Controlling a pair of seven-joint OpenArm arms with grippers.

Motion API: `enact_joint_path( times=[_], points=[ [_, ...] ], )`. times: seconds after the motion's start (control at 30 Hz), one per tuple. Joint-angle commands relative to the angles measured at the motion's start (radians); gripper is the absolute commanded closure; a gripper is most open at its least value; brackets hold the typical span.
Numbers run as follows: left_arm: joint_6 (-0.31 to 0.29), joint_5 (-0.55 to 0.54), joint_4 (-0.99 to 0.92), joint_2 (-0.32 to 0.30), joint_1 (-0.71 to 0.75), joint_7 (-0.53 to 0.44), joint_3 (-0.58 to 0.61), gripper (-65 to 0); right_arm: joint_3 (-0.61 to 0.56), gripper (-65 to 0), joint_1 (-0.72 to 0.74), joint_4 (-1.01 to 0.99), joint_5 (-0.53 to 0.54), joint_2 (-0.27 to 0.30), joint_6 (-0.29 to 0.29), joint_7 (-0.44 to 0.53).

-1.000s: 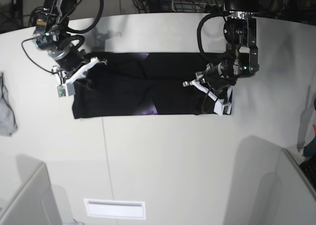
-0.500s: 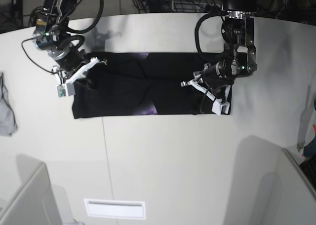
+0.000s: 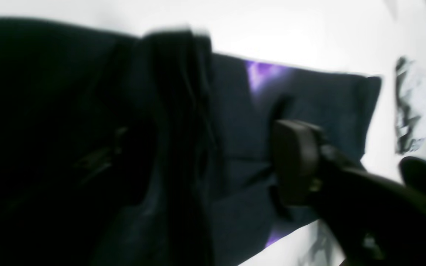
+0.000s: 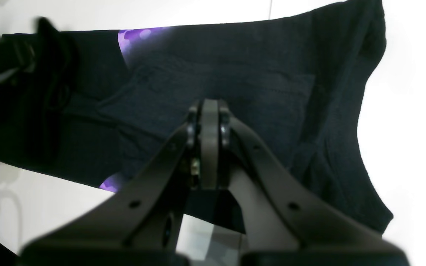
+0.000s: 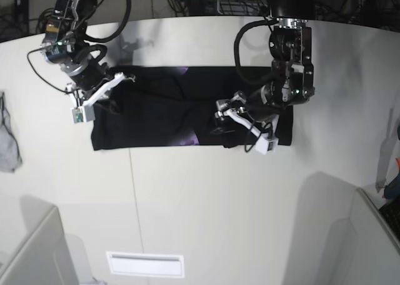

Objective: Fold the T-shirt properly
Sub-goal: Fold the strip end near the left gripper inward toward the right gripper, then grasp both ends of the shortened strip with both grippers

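Note:
Next, I close my left gripper on the middle of the short edge (image 5: 292, 107) of the black T-shirt, at the end farthest from my right gripper.
The black T-shirt (image 5: 156, 116) lies as a long folded band across the far part of the white table (image 5: 206, 204). Bits of purple print show at its edges (image 4: 131, 38). My left gripper (image 5: 230, 130) hangs over the band's right half with its jaws open. One dark finger (image 3: 294, 162) hovers over the cloth, and nothing is between the jaws. A dark bunched fold of the T-shirt (image 3: 176, 111) rises close to that camera, blurred. My right gripper (image 5: 111, 105) is shut over the shirt's left end, its fingertips (image 4: 209, 111) pressed together well above the cloth.
A small grey cloth (image 5: 7, 141) lies at the table's left edge, also seen beyond the shirt's far end (image 3: 407, 107). A white label (image 5: 145, 264) lies near the front. Grey panels (image 5: 37, 254) stand at the lower corners, and cables run behind the table.
My left arm has moved leftward along the shirt in the base view and its jaws have opened. The right arm has stayed in place, shut.

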Motion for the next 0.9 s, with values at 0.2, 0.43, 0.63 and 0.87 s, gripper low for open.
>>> enact_joint_path(
  times=[0.2, 0.43, 0.63, 0.87],
  points=[
    [-0.005, -0.021, 0.073, -0.002, -0.061, -0.006, 0.106, -50.0, 0.078, 0.0, 0.053, 0.015, 0.016, 0.002, 0.003, -0.015],
    [-0.009, -0.021, 0.134, -0.208, 0.087, -0.008, -0.281, 0.0, 0.285, -43.2, 0.217, -0.066, 0.133, 0.006, 0.008, -0.365],
    [-0.048, -0.020, 0.030, -0.279, 0.145, -0.012, -0.405, 0.0, 0.327, -48.0, 0.303, -0.263, 0.238, 0.102, 0.008, -0.445],
    [-0.062, -0.012, -0.016, -0.277, 0.162, -0.063, -0.401, 0.0, 0.325, -47.9, 0.364, -0.487, 0.243, 0.154, 0.008, -0.437]
  ],
)
